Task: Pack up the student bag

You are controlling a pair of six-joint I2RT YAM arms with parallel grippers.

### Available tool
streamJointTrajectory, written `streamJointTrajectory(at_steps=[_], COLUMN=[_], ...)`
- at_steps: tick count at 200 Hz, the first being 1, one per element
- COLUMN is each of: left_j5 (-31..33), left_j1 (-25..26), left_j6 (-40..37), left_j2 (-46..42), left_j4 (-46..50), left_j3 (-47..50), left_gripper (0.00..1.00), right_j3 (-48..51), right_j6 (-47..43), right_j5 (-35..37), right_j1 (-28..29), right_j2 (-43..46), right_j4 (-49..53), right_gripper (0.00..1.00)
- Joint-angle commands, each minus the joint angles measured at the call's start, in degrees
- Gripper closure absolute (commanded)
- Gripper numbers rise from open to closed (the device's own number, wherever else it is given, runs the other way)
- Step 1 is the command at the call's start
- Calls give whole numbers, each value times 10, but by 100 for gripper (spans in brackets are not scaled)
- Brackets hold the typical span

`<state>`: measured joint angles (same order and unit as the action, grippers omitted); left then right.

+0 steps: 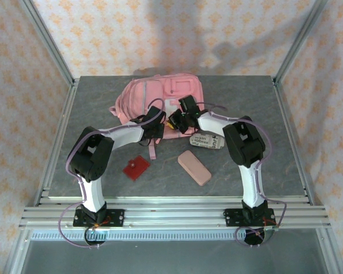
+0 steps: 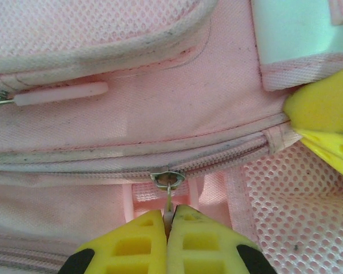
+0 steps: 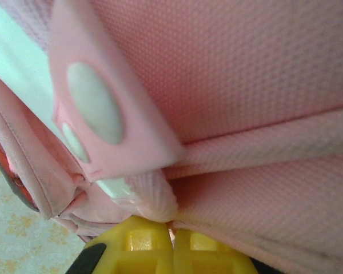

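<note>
My right gripper holds the fabric fold at the zip's end, away from the slider; it should grip the zip teeth nearer the slider (image 2: pixel 226 160) while my left gripper pulls.
The student bag (image 1: pixel 160 97), a large pink backpack, lies at the back middle of the table. My left gripper (image 1: pixel 156 125) sits at its near edge, with the yellow jaws (image 2: pixel 168 213) shut on the thin pull of a zip slider (image 2: pixel 167 178) on a closed zip. Just to the right, my right gripper (image 1: pixel 178 120) presses against the student bag (image 3: pixel 257 80). Its jaws (image 3: pixel 172 227) are shut on a fold of pink fabric beside the white patch (image 3: pixel 94 111). A finger of the right gripper (image 2: pixel 326 128) shows at the right of the left wrist view.
A flat pink pencil case (image 1: pixel 194 166) lies in front of the bag, a red flat item (image 1: pixel 136 167) to its left. A grey printed pouch (image 1: pixel 208 141) rests by the right arm. Metal frame rails border the table.
</note>
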<state>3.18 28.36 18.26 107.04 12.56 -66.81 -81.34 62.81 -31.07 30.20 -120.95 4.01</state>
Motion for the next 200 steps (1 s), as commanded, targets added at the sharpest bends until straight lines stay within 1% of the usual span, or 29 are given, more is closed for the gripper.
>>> streamJointTrajectory(at_steps=[1,43,65,73,90,112,133,148,166,183,200], left_j5=[57,95,122,121,97,84,38,15,-8,-21,-18], left_j1=[-16,-76,-92,-91,-84,-56,-27,-6,11,22,31], left_j6=[-13,-15,-12,-12,-9,-12,-12,-8,2,11,11], left_j2=[-29,-50,-52,-57,-72,-97,-120,-126,-124,-117,-105], left_j4=[48,49,72,76,82,93,93,93,82,73,69], left_j3=[14,42,35,34,36,41,51,48,39,20,-1], left_gripper=[100,100,100,100,100,100,100,100,100,100,100], right_j3=[58,84,86,80,61,18,-30,-62,-87,-82,-53], right_j6=[45,34,24,18,-5,-52,-103,-128,-145,-145,-128], right_j5=[78,92,92,94,97,90,89,97,87,61,11], right_j1=[-37,-52,-60,-63,-67,-70,-73,-78,-85,-85,-82], right_j2=[-4,16,19,19,18,11,2,-1,-1,15,41], right_j4=[27,28,23,27,35,50,66,77,80,67,41], right_gripper=[100,100,100,100,100,100,99,94,79,63,59])
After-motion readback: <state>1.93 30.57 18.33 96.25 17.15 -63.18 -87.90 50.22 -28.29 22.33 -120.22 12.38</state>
